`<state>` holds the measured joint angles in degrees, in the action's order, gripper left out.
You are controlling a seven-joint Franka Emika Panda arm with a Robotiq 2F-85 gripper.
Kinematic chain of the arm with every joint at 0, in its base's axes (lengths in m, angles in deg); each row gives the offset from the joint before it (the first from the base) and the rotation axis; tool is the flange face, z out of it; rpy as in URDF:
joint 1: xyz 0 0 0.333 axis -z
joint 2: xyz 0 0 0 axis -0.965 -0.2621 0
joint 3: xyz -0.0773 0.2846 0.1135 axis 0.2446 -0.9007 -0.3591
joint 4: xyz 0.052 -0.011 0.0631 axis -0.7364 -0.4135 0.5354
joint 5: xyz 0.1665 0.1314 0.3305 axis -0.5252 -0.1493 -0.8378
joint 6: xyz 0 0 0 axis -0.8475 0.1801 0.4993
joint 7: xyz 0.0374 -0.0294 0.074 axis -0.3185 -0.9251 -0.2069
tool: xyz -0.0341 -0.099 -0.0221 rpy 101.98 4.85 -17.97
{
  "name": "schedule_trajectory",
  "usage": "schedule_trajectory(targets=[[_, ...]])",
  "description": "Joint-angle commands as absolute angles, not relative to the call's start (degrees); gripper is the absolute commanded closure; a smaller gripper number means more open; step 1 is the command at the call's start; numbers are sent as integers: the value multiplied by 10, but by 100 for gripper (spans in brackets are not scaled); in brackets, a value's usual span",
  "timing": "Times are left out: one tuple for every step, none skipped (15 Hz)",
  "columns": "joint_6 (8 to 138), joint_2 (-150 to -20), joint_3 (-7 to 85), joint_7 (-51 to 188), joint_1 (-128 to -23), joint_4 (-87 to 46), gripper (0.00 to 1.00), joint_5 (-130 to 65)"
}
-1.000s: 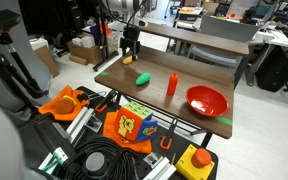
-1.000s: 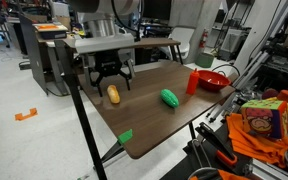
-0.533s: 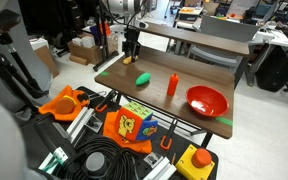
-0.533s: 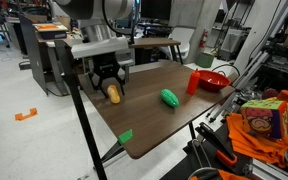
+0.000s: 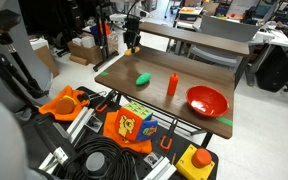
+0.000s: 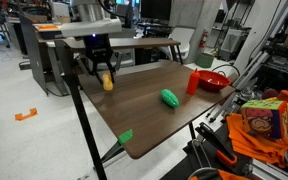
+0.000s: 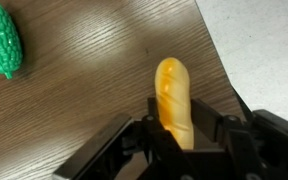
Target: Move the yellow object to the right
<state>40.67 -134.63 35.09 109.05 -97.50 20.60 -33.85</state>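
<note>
Next, the gripper releases the yellow object on the table (image 5: 175, 73) just behind the orange-red bottle, toward the raised shelf.
The yellow object (image 7: 174, 100) is a small yellow-orange oval piece, and my gripper (image 7: 176, 128) is shut on its lower half. In an exterior view the yellow object (image 6: 107, 82) hangs from the gripper (image 6: 105, 74) above the table's far left corner, lifted off the wood. In an exterior view the gripper (image 5: 132, 42) is raised over the back left end of the table, and the piece shows only as a small orange spot (image 5: 131, 49). The fingers (image 7: 220, 128) hide the piece's lower end.
A green lump (image 6: 170, 98) (image 5: 143, 77) (image 7: 2, 42) lies mid-table. An orange-red bottle (image 5: 171, 85) (image 6: 193, 83) stands upright beside a red bowl (image 5: 206, 100) (image 6: 214, 80). A raised shelf (image 5: 194, 42) runs along the table's back. Cables, toys and a yellow box (image 5: 196, 160) lie below the table edge (image 5: 154, 106).
The gripper has shut on the yellow object and lifted it off the table, rising toward the far left corner. The other objects have not moved.
</note>
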Motion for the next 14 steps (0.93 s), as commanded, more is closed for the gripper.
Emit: schedule_trajectory(targets=[[401,-1282,354,1067,-957,161,86,-337],[404,-1272,358,1065,-948,155,86,-337],[400,-1265,361,1058,-936,149,86,-339],[399,-1261,366,1050,-924,144,86,-338],[385,-1262,368,1032,-908,144,86,-338],[377,-1265,370,1011,-892,142,86,-339],[361,-1271,373,986,-876,144,86,-336],[349,-1279,374,962,-861,146,86,-334],[335,-1288,379,939,-848,151,86,-333],[327,-1296,382,919,-837,153,86,-332],[315,-1306,387,903,-828,159,86,-330],[309,-1314,391,888,-821,162,86,-327],[303,-1326,397,878,-816,170,86,-320],[297,-1336,402,871,-813,176,86,-313]])
